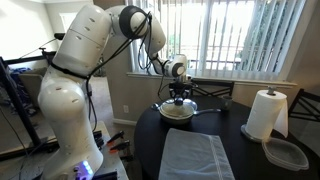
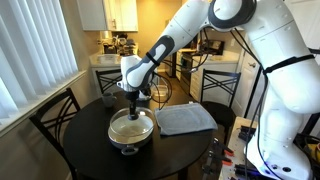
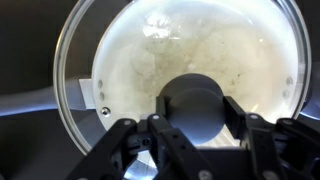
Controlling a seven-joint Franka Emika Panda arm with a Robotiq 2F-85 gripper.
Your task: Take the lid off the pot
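Observation:
My gripper needs to let go of the glass lid on the end of the grey cloth (image 1: 183,150) that is nearest the pot.
The pot (image 1: 177,113) (image 2: 131,141) is a shallow grey pan on the round dark table, and its light grey metal handle (image 1: 216,111) points sideways. The glass lid (image 2: 131,125) (image 3: 150,55) is held a little above the pot, with the pot's pale, empty inside showing through it. My gripper (image 1: 179,97) (image 2: 133,101) (image 3: 198,108) comes straight down over the pot's middle. In the wrist view its two fingers press against both sides of the lid's dark round knob (image 3: 193,100). The lid is raised off the rim.
A grey cloth (image 1: 196,156) (image 2: 186,118) lies on the table (image 1: 148,135) next to the pot. A paper towel roll (image 1: 267,113) and a clear plastic container (image 1: 286,153) stand at the table's far side. Chairs (image 2: 50,122) (image 1: 212,90) stand around the table.

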